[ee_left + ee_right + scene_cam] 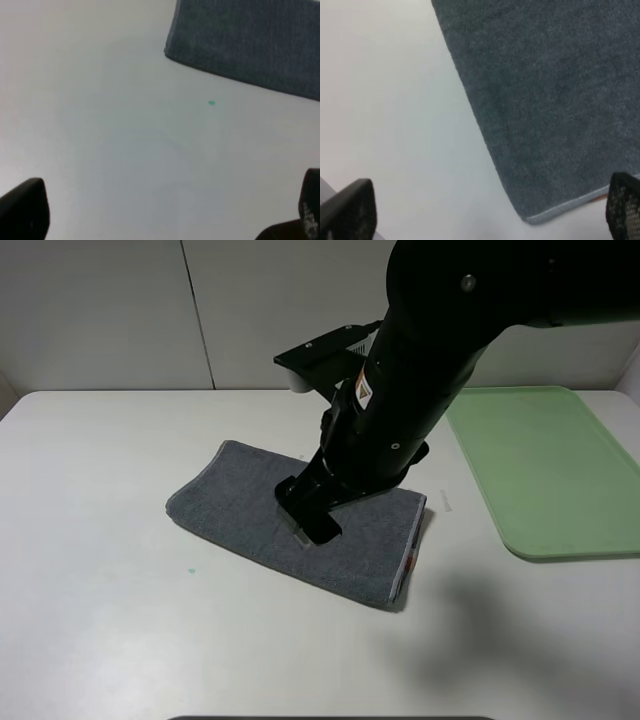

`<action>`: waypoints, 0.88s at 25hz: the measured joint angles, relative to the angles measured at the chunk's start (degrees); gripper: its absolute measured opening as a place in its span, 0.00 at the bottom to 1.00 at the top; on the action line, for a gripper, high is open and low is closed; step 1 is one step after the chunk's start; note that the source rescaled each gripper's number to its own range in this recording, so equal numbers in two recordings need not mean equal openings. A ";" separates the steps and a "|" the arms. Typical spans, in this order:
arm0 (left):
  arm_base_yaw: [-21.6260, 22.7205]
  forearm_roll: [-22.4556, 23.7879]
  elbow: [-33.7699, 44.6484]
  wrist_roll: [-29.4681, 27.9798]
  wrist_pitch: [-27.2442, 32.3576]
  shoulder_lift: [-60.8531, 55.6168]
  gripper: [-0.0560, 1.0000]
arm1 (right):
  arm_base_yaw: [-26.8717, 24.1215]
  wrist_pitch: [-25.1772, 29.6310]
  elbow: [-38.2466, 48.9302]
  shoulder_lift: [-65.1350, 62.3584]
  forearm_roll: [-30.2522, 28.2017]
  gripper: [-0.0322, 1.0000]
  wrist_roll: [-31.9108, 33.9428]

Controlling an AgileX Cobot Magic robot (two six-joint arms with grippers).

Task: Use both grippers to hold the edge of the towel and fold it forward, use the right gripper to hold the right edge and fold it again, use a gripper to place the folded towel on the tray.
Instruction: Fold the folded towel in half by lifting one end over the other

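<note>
My right gripper is to go next to the middle of the towel's short edge (402, 538) nearest the green tray and close there.
A dark grey towel (240, 508) lies folded on the white table, left of centre, at a slant. My right gripper (306, 517) reaches across and hovers over the towel's middle. In the right wrist view the right gripper (490, 212) is open and empty, with the towel (545, 95) and one of its corners below it. My left gripper (170, 215) is open and empty over bare table, apart from the towel's edge (250, 45). The left gripper does not show in the exterior view. The light green tray (545, 475) sits at the right, with nothing on it.
The black right arm (430, 350) hides part of the towel's far side. A small green speck (211, 103) marks the table near the towel. A white wall stands behind the table.
</note>
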 joint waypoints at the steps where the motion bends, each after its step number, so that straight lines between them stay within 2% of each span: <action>1: 0.00 0.03 0.00 0.00 0.00 0.00 1.00 | 0.00 -0.29 0.00 0.00 0.17 1.00 0.00; 5: 2.07 0.03 0.00 0.00 -0.05 0.00 1.00 | 0.00 -0.95 0.00 0.00 0.44 1.00 0.91; 8: 6.24 0.03 0.00 0.00 -0.05 0.00 1.00 | 0.00 -0.95 0.00 0.00 0.63 1.00 2.26; 16: 16.99 0.07 0.00 0.00 -0.05 0.00 1.00 | 0.00 -1.95 0.00 3.05 0.21 1.00 14.51; 22: 18.48 0.32 0.00 0.00 -0.10 0.00 1.00 | 0.00 -4.86 0.00 8.33 -0.42 1.00 22.01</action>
